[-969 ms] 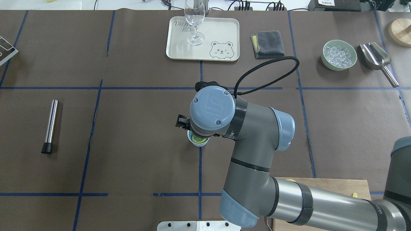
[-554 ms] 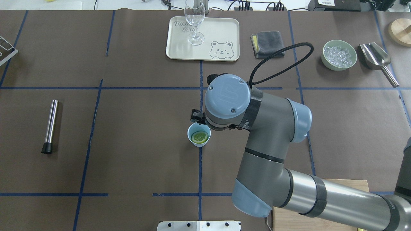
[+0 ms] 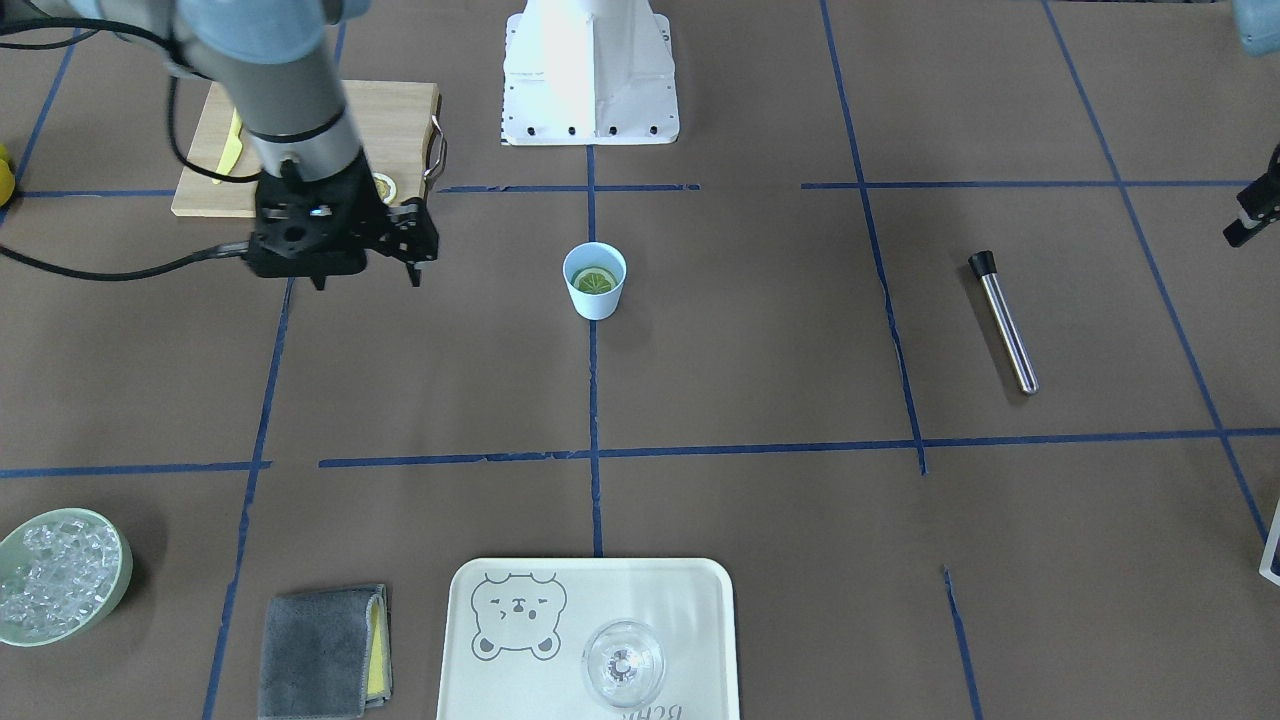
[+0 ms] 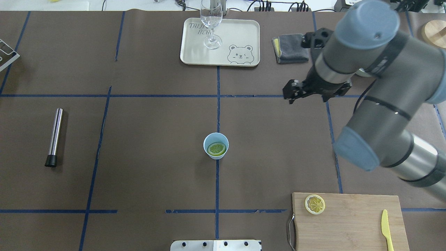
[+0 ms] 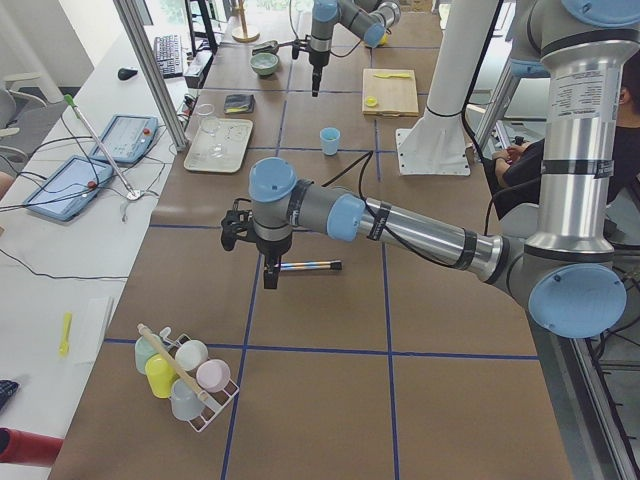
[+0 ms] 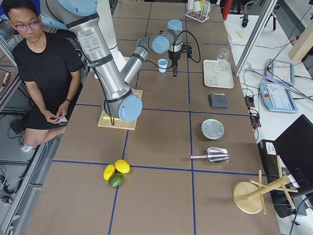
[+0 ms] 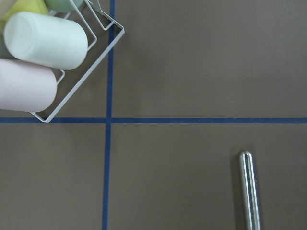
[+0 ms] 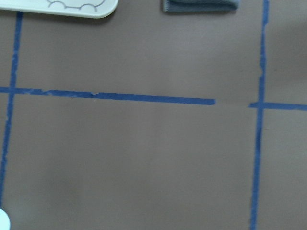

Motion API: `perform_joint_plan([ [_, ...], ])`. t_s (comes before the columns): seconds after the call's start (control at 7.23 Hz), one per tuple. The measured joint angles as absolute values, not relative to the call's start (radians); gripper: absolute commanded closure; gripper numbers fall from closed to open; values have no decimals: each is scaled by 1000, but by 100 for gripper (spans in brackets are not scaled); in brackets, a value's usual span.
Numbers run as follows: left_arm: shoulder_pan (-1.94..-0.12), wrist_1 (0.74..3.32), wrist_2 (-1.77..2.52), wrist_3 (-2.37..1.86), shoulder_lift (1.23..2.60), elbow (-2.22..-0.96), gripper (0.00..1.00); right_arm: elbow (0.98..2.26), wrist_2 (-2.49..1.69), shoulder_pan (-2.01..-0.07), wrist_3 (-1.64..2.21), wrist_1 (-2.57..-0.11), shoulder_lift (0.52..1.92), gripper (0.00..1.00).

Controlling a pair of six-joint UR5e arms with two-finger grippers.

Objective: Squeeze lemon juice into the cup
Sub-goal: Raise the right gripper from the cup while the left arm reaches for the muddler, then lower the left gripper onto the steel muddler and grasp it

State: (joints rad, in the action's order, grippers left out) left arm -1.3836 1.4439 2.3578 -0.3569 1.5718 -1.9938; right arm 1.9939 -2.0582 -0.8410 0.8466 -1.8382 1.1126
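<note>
The middle of the steel tube (image 3: 1009, 334) (image 7: 249, 195), between its black end and its rounded end, will be where my left gripper closes.
The pale blue cup (image 4: 210, 140) stands upright at the table's middle, also in the front view (image 3: 594, 300). One lime slice (image 4: 216, 149) lies flat inside it (image 3: 595, 282). A lemon slice (image 4: 315, 204) lies on the wooden board. My right gripper (image 3: 367, 281) hangs open and empty above the table, well away from the cup, toward the grey towel (image 4: 291, 48). My left gripper (image 5: 268, 275) hovers near the steel tube (image 5: 305, 266); only a bit of it shows at the front view's edge, and I cannot tell whether it is open or shut.
A cutting board (image 4: 348, 219) with a yellow knife (image 4: 385, 228) lies at my near right. A tray (image 4: 240, 33) with a clear glass (image 4: 211, 24) stands at the back. A bowl of ice (image 3: 60, 575), a scoop (image 6: 215, 155) and a cup rack (image 7: 43, 52) stand around.
My right arm has swung from just above the cup to the far right, toward the towel. The slice stays in the cup. The board and second slice are uncovered.
</note>
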Motion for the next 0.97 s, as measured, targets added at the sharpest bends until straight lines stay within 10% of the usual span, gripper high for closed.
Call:
perform_joint_plan([
  [0.42, -1238, 1115, 2357, -380, 1751, -2041, 0, 1985, -2294, -1181, 368, -1840, 1331, 0],
  [0.97, -1102, 1210, 2370, -389, 1812, -1784, 0, 1893, -2448, -1487, -68, -1840, 1522, 0],
])
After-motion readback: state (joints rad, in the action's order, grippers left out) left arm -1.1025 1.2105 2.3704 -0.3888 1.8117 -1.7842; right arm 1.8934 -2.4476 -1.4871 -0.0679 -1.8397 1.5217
